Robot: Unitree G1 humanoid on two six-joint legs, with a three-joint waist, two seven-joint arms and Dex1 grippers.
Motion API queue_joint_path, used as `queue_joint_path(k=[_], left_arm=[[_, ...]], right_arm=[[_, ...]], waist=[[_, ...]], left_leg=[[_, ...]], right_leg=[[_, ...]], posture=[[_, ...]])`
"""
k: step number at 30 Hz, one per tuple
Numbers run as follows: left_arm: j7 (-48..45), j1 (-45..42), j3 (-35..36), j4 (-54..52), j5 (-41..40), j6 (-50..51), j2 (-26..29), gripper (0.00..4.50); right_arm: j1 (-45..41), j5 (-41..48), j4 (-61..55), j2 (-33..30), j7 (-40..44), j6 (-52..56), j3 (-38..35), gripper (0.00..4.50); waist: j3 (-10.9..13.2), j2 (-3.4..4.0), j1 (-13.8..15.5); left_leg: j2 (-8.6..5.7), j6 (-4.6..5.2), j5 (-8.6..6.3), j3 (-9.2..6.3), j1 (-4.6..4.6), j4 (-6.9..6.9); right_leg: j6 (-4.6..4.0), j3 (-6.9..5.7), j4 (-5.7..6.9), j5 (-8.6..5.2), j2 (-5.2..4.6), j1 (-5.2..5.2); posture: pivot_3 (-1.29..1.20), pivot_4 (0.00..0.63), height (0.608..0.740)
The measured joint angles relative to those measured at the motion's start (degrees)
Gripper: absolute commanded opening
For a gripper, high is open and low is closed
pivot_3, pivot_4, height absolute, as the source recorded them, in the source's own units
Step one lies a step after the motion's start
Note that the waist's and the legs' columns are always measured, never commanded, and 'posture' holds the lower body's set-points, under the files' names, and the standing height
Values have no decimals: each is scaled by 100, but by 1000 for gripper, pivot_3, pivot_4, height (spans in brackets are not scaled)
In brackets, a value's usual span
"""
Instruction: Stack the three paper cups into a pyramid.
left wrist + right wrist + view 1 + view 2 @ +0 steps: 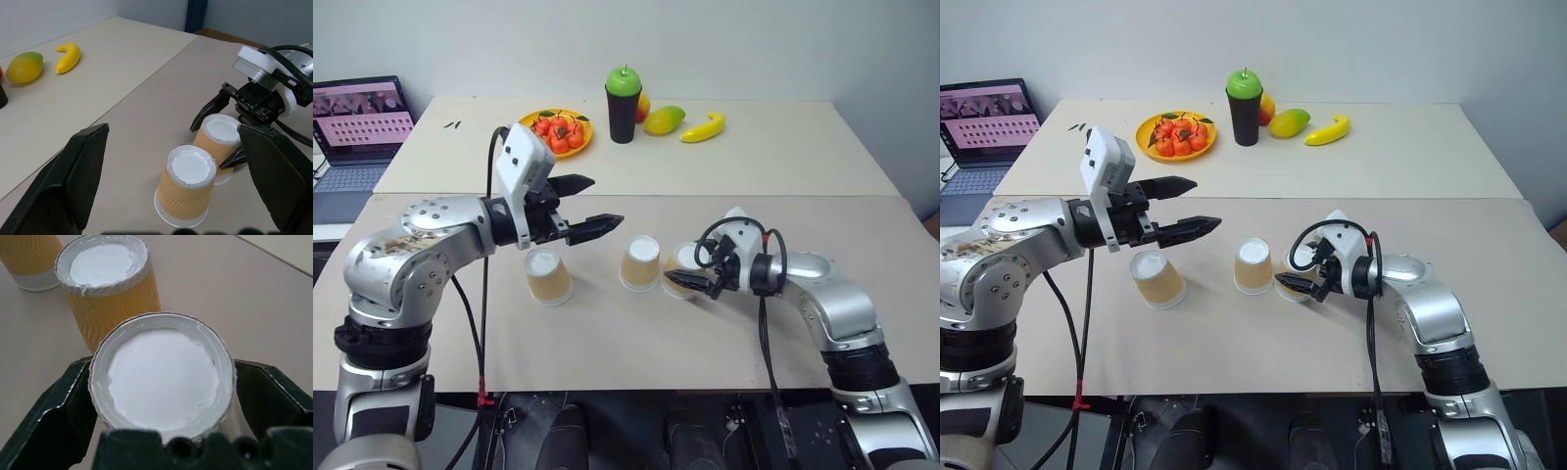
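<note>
Next, the left gripper grips the lone paper cup around its sides [547,277], just below its white base.
Three paper cups stand upside down in a row on the near table. The left cup [548,276] sits below my left gripper [607,201], which hovers open above it with nothing between its fingers. The middle cup [640,262] stands free. The right cup [161,377] rests on the table close beside the middle one, and my right gripper [690,281] is open around it, one finger on each side. The right cup's white base faces the right wrist view, and its lower part is hidden there.
On the far table stand a yellow plate [536,117] of red fruit, a black cup [623,113] topped by a green apple, a mango [664,119] and a banana [703,128]. A laptop [357,137] sits at the far left.
</note>
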Motion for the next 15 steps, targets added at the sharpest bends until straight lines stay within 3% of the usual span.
queue_joint_path(k=[15], left_arm=[[-11, -14, -54, 7, 115, -64, -33, 4500]], right_arm=[[-673, 1053, -505, -119, -197, 812, -749, 4426]], waist=[[0, 0, 6]], left_leg=[[0, 0, 0, 0, -1, 0]], right_leg=[[0, 0, 0, 0, 0, -1]], posture=[[0, 150, 735]])
